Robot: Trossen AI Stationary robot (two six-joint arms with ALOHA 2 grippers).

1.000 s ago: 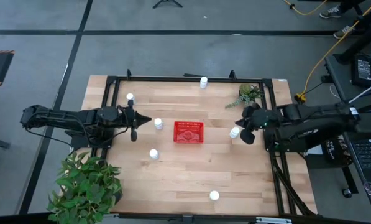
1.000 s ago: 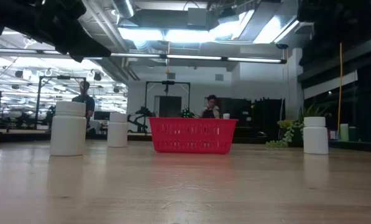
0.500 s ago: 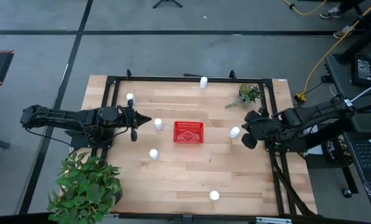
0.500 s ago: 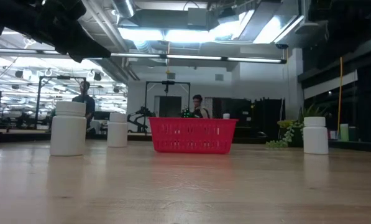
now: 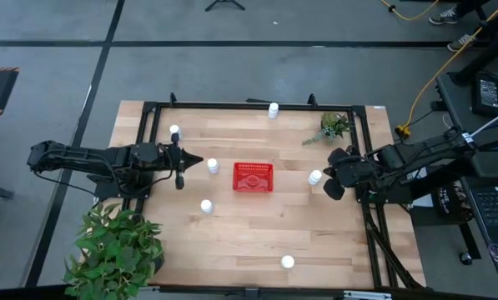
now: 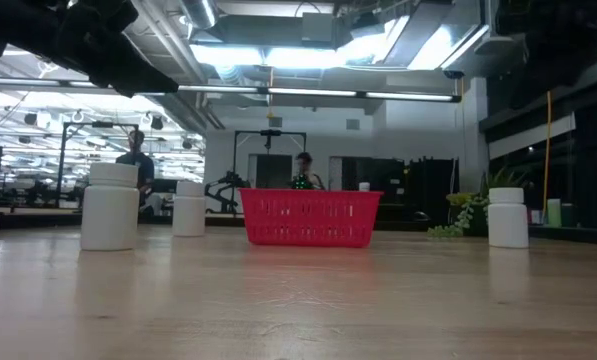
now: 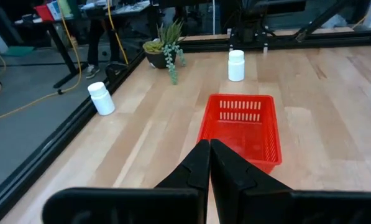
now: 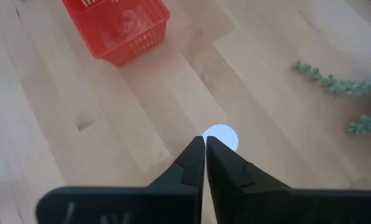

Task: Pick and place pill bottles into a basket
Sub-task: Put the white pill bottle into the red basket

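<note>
The cap of the white pill bottle (image 5: 316, 175) (image 8: 222, 135) nearest to my right gripper, between the red basket and the small green plant, will be gripped by that gripper as it closes around it.
The red basket (image 5: 253, 177) stands mid-table; it also shows in the low view (image 6: 310, 217), the left wrist view (image 7: 241, 127) and the right wrist view (image 8: 117, 28). Six white pill bottles stand upright on their bases: (image 5: 273, 109), (image 5: 175, 131), (image 5: 213, 166), (image 5: 206, 206), (image 5: 315, 177), (image 5: 288, 262). My right gripper (image 5: 327, 182) is shut and raised beside the bottle right of the basket, whose cap (image 8: 222, 138) shows just past the fingertips (image 8: 205, 140). My left gripper (image 5: 198, 162) is shut and empty (image 7: 209, 144), left of the basket, pointing at it.
A small green plant (image 5: 332, 127) lies at the far right of the table. A black frame (image 5: 257, 105) runs along the table's edges. A large potted plant (image 5: 115, 246) stands at the near left corner. People move in the room behind (image 6: 303, 172).
My right gripper has drawn back a little toward the table's right and near edges, away from the bottle beside the basket, and it has come down slightly. The bottles and the basket have stayed in place.
</note>
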